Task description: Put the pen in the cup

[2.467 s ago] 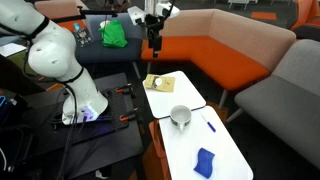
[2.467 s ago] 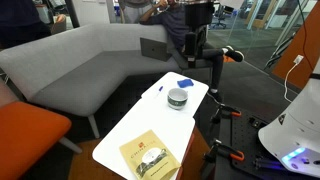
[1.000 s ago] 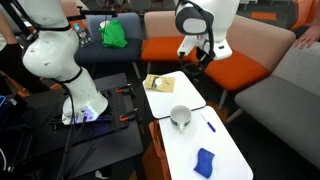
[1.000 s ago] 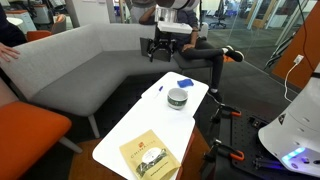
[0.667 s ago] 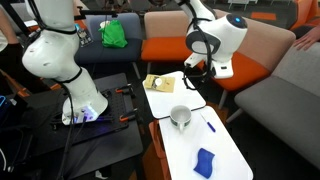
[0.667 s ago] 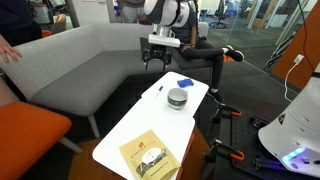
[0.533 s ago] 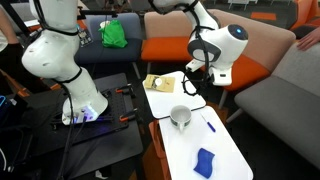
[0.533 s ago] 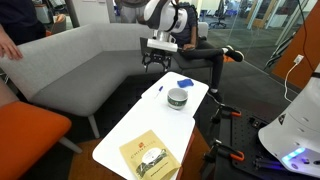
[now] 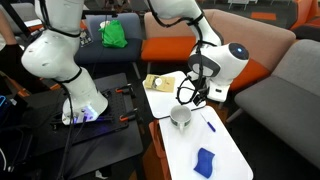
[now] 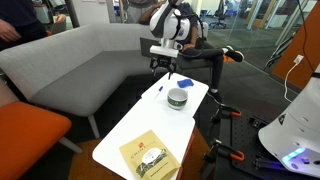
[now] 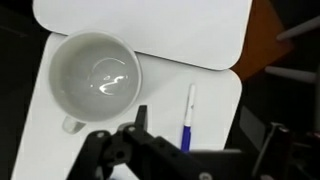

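Note:
My gripper will next move down to the pen's blue end (image 9: 212, 127) (image 11: 186, 139), the one farther away from its white part, and close there.
The cup (image 9: 180, 116) is a white round cup with a pale inside, standing on the white table (image 9: 225, 150); it also shows in the other exterior view (image 10: 177, 98) and at upper left in the wrist view (image 11: 95, 72). The pen (image 9: 210, 125), thin, blue and white, lies flat on the table beside the cup (image 10: 160, 88) (image 11: 189, 105). My gripper (image 9: 191, 96) (image 10: 166, 70) hangs open and empty above the table, over the pen. In the wrist view the pen lies between the gripper's (image 11: 205, 135) two spread fingers.
A blue cloth (image 9: 205, 160) (image 10: 185, 82) lies on the table past the cup. A tan packet (image 9: 158, 82) (image 10: 148, 155) lies at the table's other end. Orange and grey sofas surround the table. A green bag (image 9: 114, 33) sits on a seat.
The arm has swung over from beyond the table and come down, bringing the open gripper above the pen and cup. Cup, pen and cloth have not moved.

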Robot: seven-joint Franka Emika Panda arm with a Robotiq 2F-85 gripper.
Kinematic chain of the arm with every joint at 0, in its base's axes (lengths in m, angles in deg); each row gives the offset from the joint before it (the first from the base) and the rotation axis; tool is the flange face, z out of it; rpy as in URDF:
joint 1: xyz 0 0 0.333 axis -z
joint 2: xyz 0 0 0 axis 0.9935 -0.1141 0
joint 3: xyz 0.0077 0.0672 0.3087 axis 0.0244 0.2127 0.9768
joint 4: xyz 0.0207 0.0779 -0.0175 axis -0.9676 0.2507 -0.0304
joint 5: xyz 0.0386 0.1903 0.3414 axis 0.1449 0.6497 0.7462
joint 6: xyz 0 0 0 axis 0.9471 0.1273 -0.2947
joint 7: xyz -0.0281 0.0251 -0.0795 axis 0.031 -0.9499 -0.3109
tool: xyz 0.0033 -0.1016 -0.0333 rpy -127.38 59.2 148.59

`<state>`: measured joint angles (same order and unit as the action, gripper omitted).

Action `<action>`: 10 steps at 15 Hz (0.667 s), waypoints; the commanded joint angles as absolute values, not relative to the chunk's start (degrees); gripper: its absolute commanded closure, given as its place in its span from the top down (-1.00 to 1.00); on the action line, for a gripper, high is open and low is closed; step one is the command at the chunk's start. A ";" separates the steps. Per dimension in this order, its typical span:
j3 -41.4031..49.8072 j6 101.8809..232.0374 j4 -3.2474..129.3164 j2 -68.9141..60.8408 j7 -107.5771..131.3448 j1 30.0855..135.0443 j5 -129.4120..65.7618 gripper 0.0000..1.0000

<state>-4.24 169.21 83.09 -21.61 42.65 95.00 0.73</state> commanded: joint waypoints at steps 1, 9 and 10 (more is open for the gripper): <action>-4.28 169.10 82.98 -21.64 42.89 94.88 0.64 1.00; -5.39 176.09 80.11 -26.81 43.01 94.11 -0.80 1.00; -6.03 178.22 79.38 -28.30 44.02 93.85 -1.15 1.00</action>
